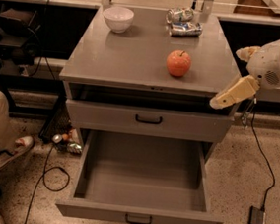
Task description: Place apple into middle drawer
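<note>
The red-orange apple on the cabinet top is next for my gripper, which should go there and close on the apple's lower part (177, 71), near the front edge of the cabinet.
The red-orange apple (178, 63) stands on the grey cabinet top (135, 54), right of centre and near the front edge. The middle drawer (142, 183) is pulled fully out below, a deep grey box with nothing in it and a small dark handle on its low front panel. My gripper (231, 93) hangs at the cabinet's right front corner, to the right of the apple and a little below it, not touching it. It holds nothing that I can see.
A white bowl (118, 18) sits at the back left of the top and two crushed silver cans (182, 22) at the back right. A shut drawer with a black handle (148, 119) is above the open one. A person's leg and shoe (8, 146), cables and cans lie on the floor at left.
</note>
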`<state>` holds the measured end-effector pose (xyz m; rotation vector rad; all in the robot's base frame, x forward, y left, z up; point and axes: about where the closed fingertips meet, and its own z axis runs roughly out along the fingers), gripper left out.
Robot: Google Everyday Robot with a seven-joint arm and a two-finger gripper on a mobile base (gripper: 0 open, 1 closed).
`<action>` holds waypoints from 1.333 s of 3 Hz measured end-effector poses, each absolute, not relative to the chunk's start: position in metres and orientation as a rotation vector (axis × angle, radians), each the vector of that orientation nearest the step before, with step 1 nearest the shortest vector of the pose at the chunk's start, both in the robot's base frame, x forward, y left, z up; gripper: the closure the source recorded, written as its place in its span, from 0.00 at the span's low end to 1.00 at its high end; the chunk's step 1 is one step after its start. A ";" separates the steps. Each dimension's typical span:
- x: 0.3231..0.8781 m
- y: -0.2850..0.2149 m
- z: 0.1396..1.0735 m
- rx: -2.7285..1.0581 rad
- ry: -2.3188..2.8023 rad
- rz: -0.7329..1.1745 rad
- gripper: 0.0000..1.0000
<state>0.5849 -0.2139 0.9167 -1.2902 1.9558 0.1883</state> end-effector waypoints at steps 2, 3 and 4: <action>0.601 -0.206 0.906 -1.214 1.924 0.226 0.00; 0.636 -0.195 0.894 -1.074 1.869 0.292 0.00; 0.661 -0.179 0.886 -0.981 1.846 0.336 0.00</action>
